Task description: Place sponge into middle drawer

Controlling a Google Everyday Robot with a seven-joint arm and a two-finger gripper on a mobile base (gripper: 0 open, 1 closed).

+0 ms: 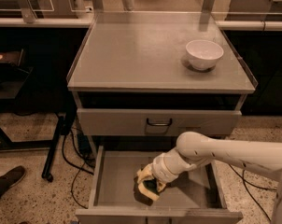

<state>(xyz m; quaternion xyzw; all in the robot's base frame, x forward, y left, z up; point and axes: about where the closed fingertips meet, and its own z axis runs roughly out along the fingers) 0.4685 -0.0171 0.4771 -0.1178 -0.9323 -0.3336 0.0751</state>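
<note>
My gripper releases the sponge next on the open drawer's grey bottom (143,188), near its front middle.
The middle drawer (114,181) is pulled open below the cabinet, a wide shallow grey tray with low walls. My white arm reaches in from the right. My gripper (146,186) is inside the drawer, low over its floor near the front middle. It is shut on the sponge (151,185), whose pale yellow foam and dark green layer show between the fingers. The sponge is at or just above the drawer floor; I cannot tell whether it touches.
A white bowl (204,54) stands on the grey cabinet top (141,55) at the right. A closed drawer front with a dark bar handle (158,122) is above the open drawer. A person's shoe (5,181) is at lower left, with cables and a stand leg on the floor.
</note>
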